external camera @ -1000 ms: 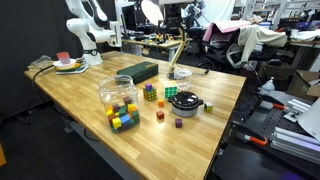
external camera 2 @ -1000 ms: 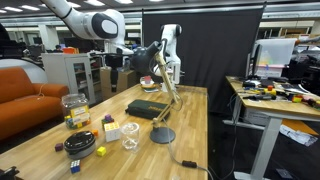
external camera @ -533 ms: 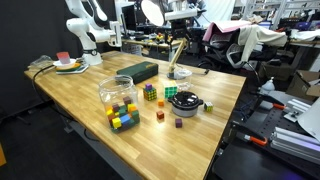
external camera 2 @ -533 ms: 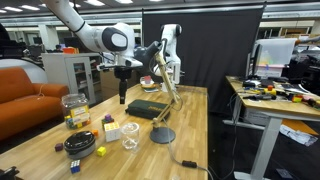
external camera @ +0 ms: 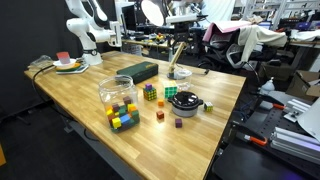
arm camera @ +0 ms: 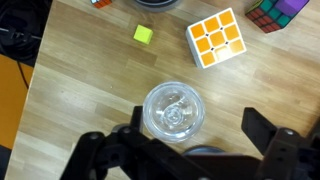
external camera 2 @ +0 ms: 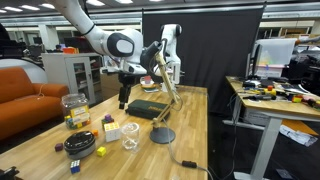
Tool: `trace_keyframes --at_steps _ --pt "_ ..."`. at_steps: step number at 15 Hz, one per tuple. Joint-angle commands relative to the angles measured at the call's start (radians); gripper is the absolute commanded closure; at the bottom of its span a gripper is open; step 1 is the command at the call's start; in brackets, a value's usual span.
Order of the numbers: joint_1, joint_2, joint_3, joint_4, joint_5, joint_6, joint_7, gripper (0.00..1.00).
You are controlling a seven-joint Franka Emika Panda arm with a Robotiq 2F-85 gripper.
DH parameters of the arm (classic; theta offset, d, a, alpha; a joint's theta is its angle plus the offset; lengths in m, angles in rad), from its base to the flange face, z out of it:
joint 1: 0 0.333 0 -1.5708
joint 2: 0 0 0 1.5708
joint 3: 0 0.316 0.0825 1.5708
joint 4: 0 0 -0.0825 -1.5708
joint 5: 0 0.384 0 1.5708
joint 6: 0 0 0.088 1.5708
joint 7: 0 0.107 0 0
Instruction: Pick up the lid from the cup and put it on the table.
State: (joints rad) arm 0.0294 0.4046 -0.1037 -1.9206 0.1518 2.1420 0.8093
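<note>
I need to next move my gripper to the small knob [external camera: 183, 79] [arm camera: 174, 114] in the middle of the cup's lid and close it there.
The small pale cup [arm camera: 150, 124] stands upright on the wooden table [arm camera: 90, 80], seen from straight above in the wrist view. Its round mouth is covered by a clear lid with a small knob in the middle. In an exterior view the cup [external camera 2: 130, 138] stands beside a white-faced cube. My gripper [arm camera: 197, 122] is open and empty, with one finger on each side below the cup in the wrist picture. In an exterior view the gripper [external camera 2: 124, 96] hangs well above the table [external camera 2: 190, 120], up and behind the cup.
A clear jar of coloured cubes [external camera 2: 75, 110] [external camera: 118, 100], a dark rimmed dish [external camera 2: 80, 146] [external camera: 187, 102], a black box [external camera 2: 147, 108], a lamp stand with a round base [external camera 2: 162, 135], puzzle cubes [arm camera: 217, 38] and a small yellow cube [arm camera: 144, 34] surround the cup.
The arm has swung in over the table and the open gripper has come down toward the cup. Nothing on the table has moved.
</note>
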Motion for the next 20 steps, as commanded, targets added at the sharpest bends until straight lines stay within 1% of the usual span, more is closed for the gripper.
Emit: trace_keyframes --at_steps 1,5,6,12,13,20 --pt "-0.021 0.044 0.003 0.05 0.057 -0.031 0.043 0.0" --pt "-0.01 0.063 -0.027 0.062 0.011 0.011 0.111 0.0" --pt "-0.017 0.055 -0.016 0.049 0.024 0.005 0.082 0.0" --pt "-0.015 0.057 -0.015 0.049 0.022 0.005 0.084 0.0" --pt "-0.002 0.05 -0.026 0.038 0.0 0.04 0.11 0.0" --pt "0.0 0.04 -0.041 -0.036 -0.05 0.086 0.161 0.0"
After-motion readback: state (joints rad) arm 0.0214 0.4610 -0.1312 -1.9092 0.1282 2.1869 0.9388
